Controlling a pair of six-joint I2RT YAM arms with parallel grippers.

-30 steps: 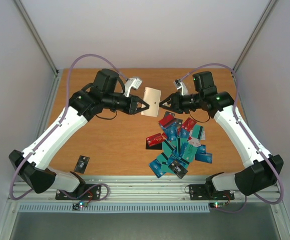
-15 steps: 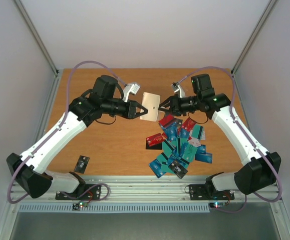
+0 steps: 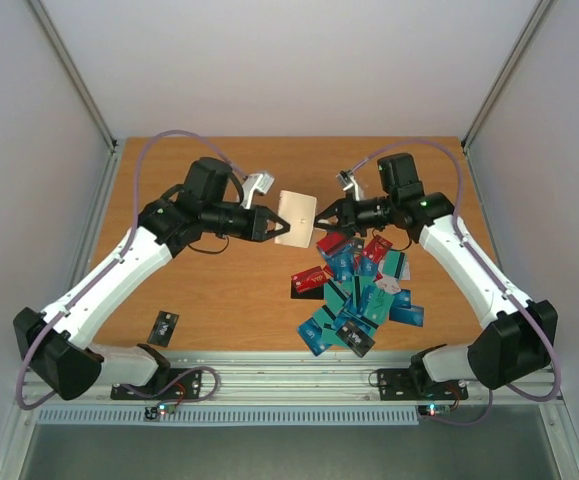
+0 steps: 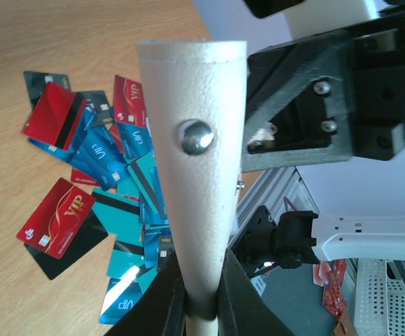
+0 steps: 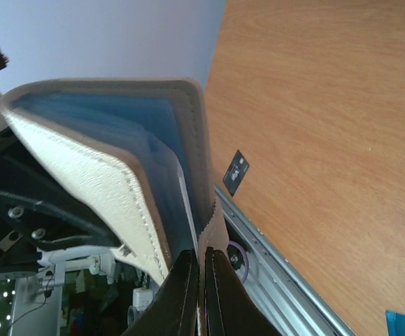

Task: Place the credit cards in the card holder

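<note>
Next, my right gripper lets go of the cream card holder on the bare table (image 3: 256,285) (image 5: 363,176), just beside the red and black cards.
The cream card holder (image 3: 297,218) hangs in the air over the table's middle, between my two grippers. My left gripper (image 3: 270,225) is shut on its one end; in the left wrist view the holder (image 4: 188,105) rises from between the jaws (image 4: 202,269), snap stud facing the camera. My right gripper (image 3: 321,214) is shut on a thin edge of the holder's other side. The right wrist view shows the holder (image 5: 83,154) spread partly open above the right gripper (image 5: 203,255), with blue-grey sleeves (image 5: 125,119) inside. The credit cards (image 3: 354,290) lie in a loose heap below, teal, blue, red and black.
A lone black card (image 3: 164,326) lies near the front left edge, also seen as the black card (image 5: 236,172) in the right wrist view. The metal rail (image 3: 289,365) runs along the table's front. White walls close in the back and both sides.
My right gripper has closed onto the holder's edge. Both arms have drifted a little nearer and lower, and the holder has shifted slightly with them.
</note>
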